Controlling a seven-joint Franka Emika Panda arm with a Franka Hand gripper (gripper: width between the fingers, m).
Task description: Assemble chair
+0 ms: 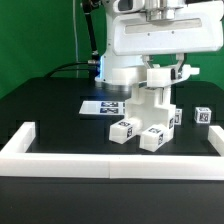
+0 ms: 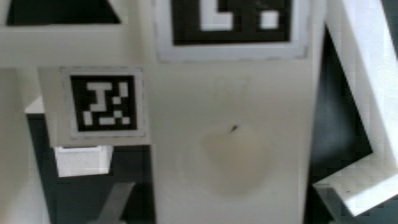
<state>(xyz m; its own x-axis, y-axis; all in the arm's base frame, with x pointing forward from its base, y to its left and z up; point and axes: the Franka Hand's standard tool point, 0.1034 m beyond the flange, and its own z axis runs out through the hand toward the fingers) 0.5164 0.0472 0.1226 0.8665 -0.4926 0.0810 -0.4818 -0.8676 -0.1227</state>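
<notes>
Next, my gripper lets go of the upright white chair piece on the black table (image 1: 128, 138) in its spot between the marker board and the front rail.
The chair is mostly joined together from white blocky parts with black-and-white tags, with two small blocks still loose. My gripper (image 1: 162, 72) hangs under the arm, shut on an upright white chair piece (image 1: 150, 100) whose foot stands among the parts on the black table. In the wrist view that piece (image 2: 231, 140) fills the space between my fingers (image 2: 349, 190), and my gripper (image 2: 235, 205) clamps its plain white face. A tag (image 2: 102, 100) shows on a neighbouring white surface and another tag (image 2: 231, 25) sits farther along. Two tagged legs of the held piece point to the front.
The marker board (image 1: 103, 105) lies flat behind the parts, toward the exterior view's left. The two loose tagged blocks (image 1: 176, 117) (image 1: 203, 116) sit toward the exterior view's right. A white rail (image 1: 110, 165) borders the front and both sides of the table. The robot base (image 1: 120, 70) stands behind.
</notes>
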